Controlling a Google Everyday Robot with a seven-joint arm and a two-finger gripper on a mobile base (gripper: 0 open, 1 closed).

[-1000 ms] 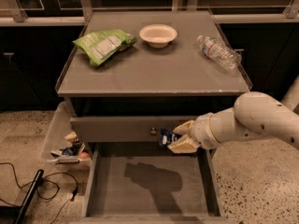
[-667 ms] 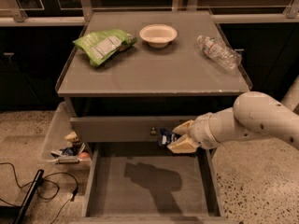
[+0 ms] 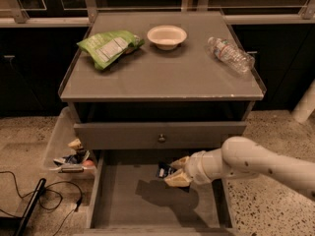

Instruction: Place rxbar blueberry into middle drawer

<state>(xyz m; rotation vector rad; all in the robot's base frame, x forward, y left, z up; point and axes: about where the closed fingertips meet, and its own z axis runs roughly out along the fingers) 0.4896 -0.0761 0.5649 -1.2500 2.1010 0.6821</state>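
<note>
Next, I need to lower the rxbar blueberry, now still held well above the drawer's bottom, before I let go of it near the centre of the open middle drawer's grey bottom (image 3: 176, 191).
My gripper (image 3: 176, 171) is at the end of the white arm that reaches in from the right. It is shut on the rxbar blueberry (image 3: 164, 170), a small dark navy bar whose end sticks out to the left of the fingertips (image 3: 178, 180). The gripper holds the bar over the open middle drawer (image 3: 142, 205), still well above its bare grey floor and, in the camera view, just below the closed drawer front. The bar's shadow falls on the floor beneath it.
The closed upper drawer front with a round knob (image 3: 161, 138) is right above the gripper. On the cabinet top lie a green chip bag (image 3: 109, 47), a white bowl (image 3: 167, 36) and a plastic bottle (image 3: 229, 54). A clear bin of clutter (image 3: 69, 156) and cables (image 3: 29, 195) are at the left.
My gripper has moved down and to the left with the bar, from in front of the upper drawer front to well above the open middle drawer's floor.
</note>
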